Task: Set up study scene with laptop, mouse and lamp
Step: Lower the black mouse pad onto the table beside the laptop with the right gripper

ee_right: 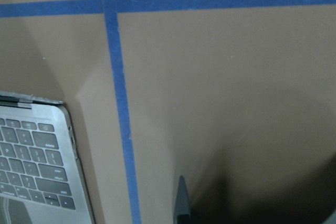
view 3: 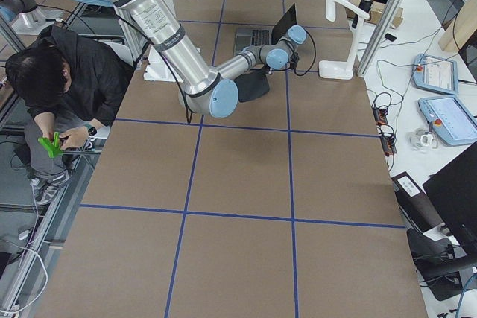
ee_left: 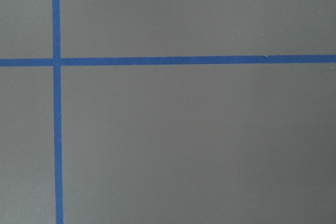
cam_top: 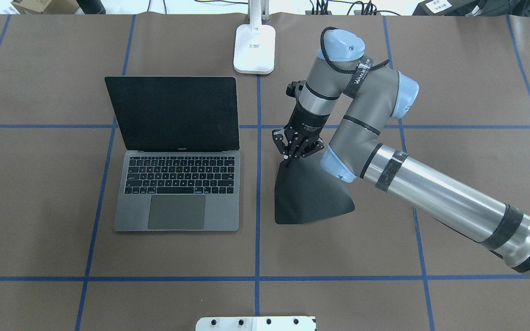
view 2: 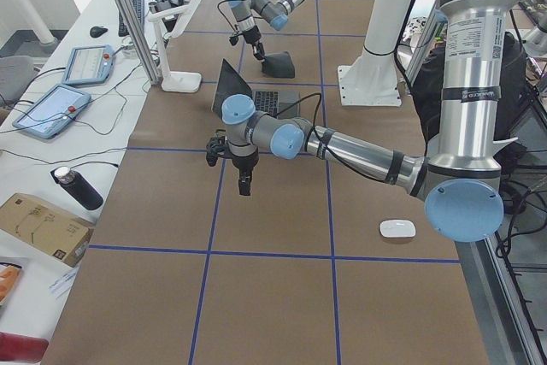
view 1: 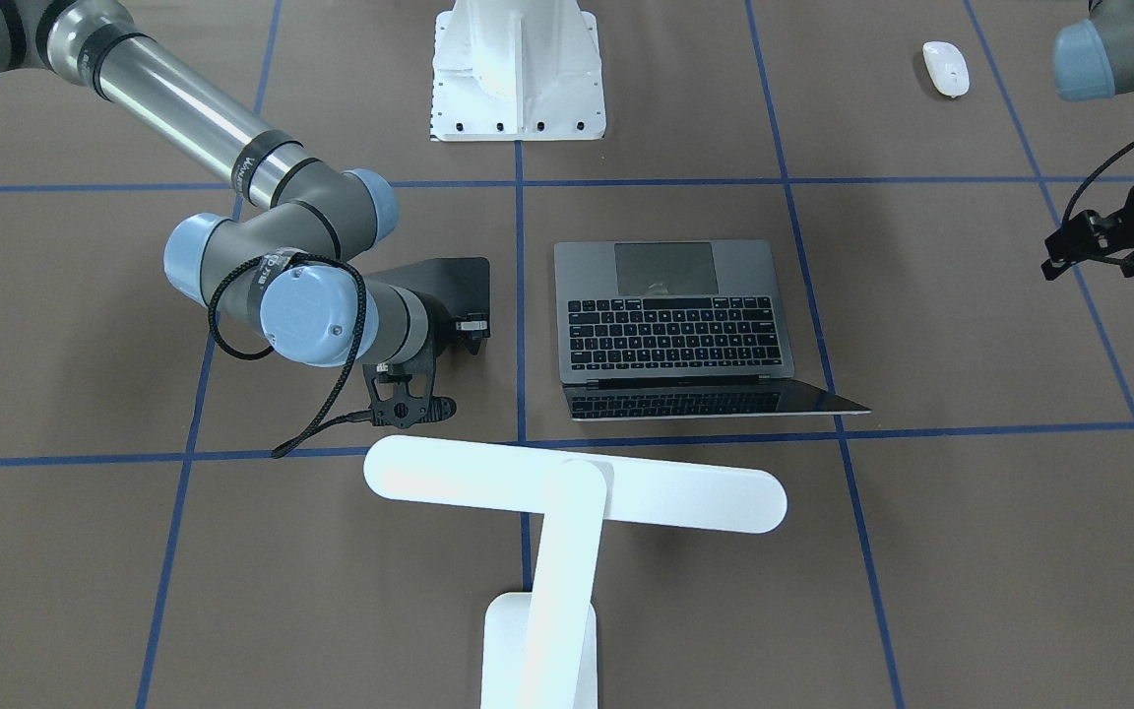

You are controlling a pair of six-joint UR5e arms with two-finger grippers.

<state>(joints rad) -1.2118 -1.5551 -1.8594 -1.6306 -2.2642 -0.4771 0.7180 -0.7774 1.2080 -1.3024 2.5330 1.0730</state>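
Next, I lay the black pad, its far corner now held raised, flat with my right gripper against the blue tape line beside the grey laptop (view 1: 454, 303).
The open grey laptop (cam_top: 177, 184) sits left of centre, screen up; it also shows in the front view (view 1: 670, 325). The white lamp (view 1: 567, 492) stands behind it, with its base (cam_top: 254, 48) at the far edge. The white mouse (view 1: 946, 69) lies near the robot's side, by the left arm. My right gripper (cam_top: 292, 154) is shut on the far corner of a flat black pad (cam_top: 308, 195) right of the laptop and holds that corner raised. My left gripper (view 1: 1099, 241) hovers over bare table left of the laptop; I cannot tell whether it is open or shut.
The white ribbed pedestal (view 1: 518, 69) stands at the robot's side of the table. Blue tape lines (cam_top: 258, 184) grid the brown tabletop. An operator (view 3: 52, 87) sits beside the table. Tablets (view 2: 51, 108) and cables lie past the far edge.
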